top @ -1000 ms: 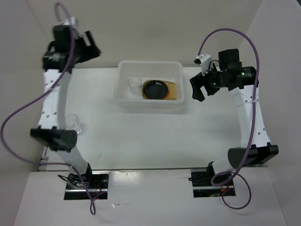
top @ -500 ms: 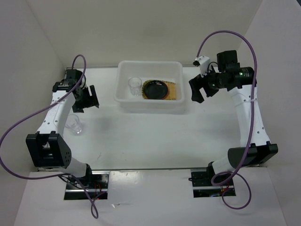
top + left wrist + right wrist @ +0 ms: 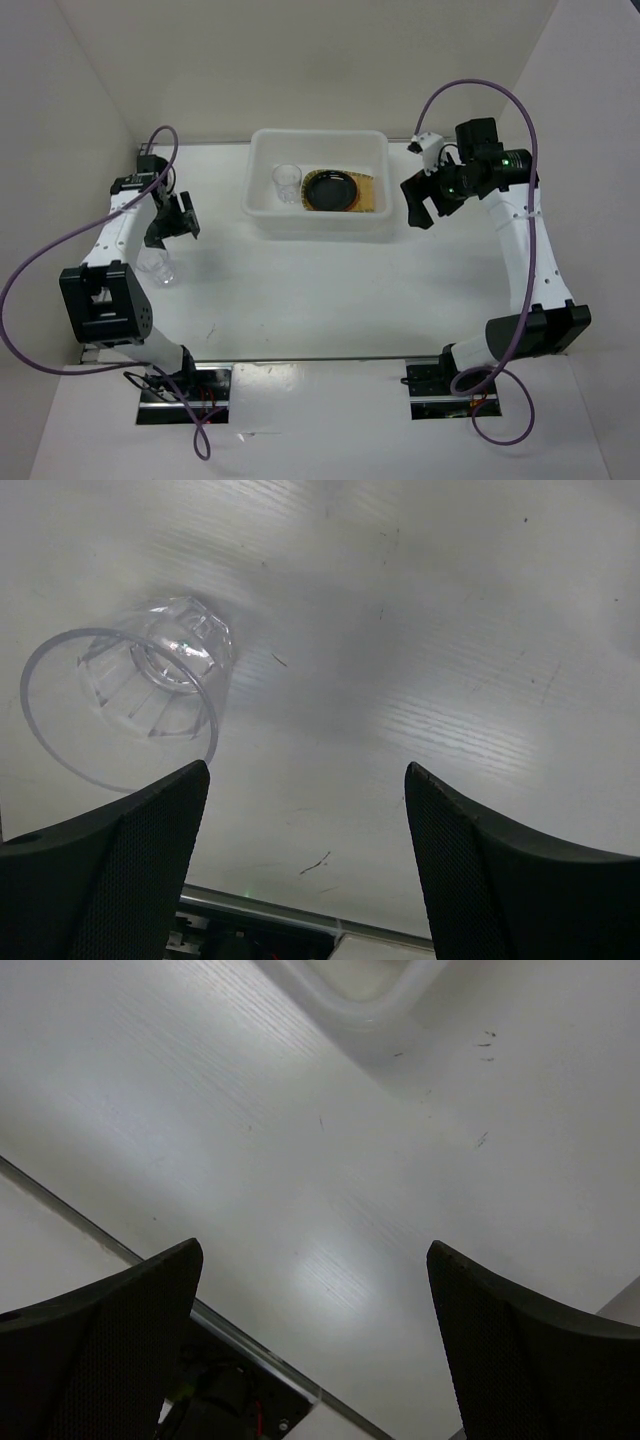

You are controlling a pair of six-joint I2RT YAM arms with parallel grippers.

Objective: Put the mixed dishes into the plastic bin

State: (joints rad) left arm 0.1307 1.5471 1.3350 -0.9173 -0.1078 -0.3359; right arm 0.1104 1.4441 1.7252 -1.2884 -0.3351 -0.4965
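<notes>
Next, I close my left gripper on the right side of the clear cup's rim [image 3: 157,250] [image 3: 214,742] to take the cup that stands on the table outside the bin.
The white plastic bin [image 3: 266,218] stands at the back middle of the table. In it are a clear cup [image 3: 287,182], the black plate [image 3: 331,188], an orange plate and the bamboo tray [image 3: 374,197] under the plates. The orange plate is mostly hidden under the black one. A second clear cup [image 3: 157,263] stands upright on the table at the left; it also shows in the left wrist view [image 3: 130,695]. My left gripper [image 3: 172,222] is open and empty, just behind and right of that cup, apart from it [image 3: 305,810]. My right gripper [image 3: 420,200] is open and empty, right of the bin [image 3: 315,1300].
White walls close in the table at the back and both sides. The bin's corner [image 3: 360,985] shows at the top of the right wrist view. The table's metal front rail [image 3: 260,910] lies near the left gripper's view.
My left arm has swung down from high at the back left to low over the table beside the loose cup. My right gripper has shifted slightly left toward the bin.
</notes>
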